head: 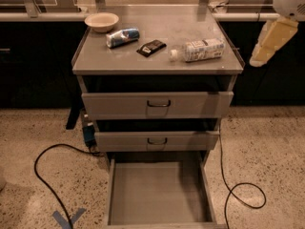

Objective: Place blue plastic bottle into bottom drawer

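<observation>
The robot's gripper will next go to the plastic bottle on the cabinet top and close around the middle of the bottle's body (201, 50).
The clear plastic bottle (198, 50) lies on its side on the cabinet top, right of centre, with its white cap pointing left. The bottom drawer (157, 192) is pulled out and its flat grey floor is bare. My gripper (258, 59) hangs at the right edge of the view. It is cream-coloured under a white arm, just right of the cabinet top and level with the bottle. It holds nothing and is apart from the bottle.
On the cabinet top also lie a blue-and-silver can (122, 36), a dark packet (151, 47) and a pale bowl (101, 21). The two upper drawers (157, 105) stand slightly out. Black cables (45, 168) run on the floor at both sides. Blue tape (68, 218) marks the floor.
</observation>
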Controlling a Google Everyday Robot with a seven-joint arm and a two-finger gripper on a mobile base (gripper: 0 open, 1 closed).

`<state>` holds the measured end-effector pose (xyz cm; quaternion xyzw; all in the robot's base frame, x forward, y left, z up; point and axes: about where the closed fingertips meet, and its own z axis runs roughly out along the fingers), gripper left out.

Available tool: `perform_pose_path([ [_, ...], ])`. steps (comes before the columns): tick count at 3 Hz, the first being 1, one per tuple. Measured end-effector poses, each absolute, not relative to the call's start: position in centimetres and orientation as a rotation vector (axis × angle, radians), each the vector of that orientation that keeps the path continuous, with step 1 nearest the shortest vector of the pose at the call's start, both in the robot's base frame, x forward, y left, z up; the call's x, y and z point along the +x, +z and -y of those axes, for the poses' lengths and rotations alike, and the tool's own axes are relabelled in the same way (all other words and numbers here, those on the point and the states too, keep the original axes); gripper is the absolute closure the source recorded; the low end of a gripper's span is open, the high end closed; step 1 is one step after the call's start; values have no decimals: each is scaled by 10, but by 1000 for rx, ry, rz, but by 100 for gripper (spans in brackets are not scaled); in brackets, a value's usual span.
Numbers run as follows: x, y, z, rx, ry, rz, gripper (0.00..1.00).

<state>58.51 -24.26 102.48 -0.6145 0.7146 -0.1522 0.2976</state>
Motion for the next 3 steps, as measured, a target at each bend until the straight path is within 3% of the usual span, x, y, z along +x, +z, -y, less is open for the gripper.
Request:
perform_pose_path([
  [3,711,973,207,-1798,-179,-1812,0],
])
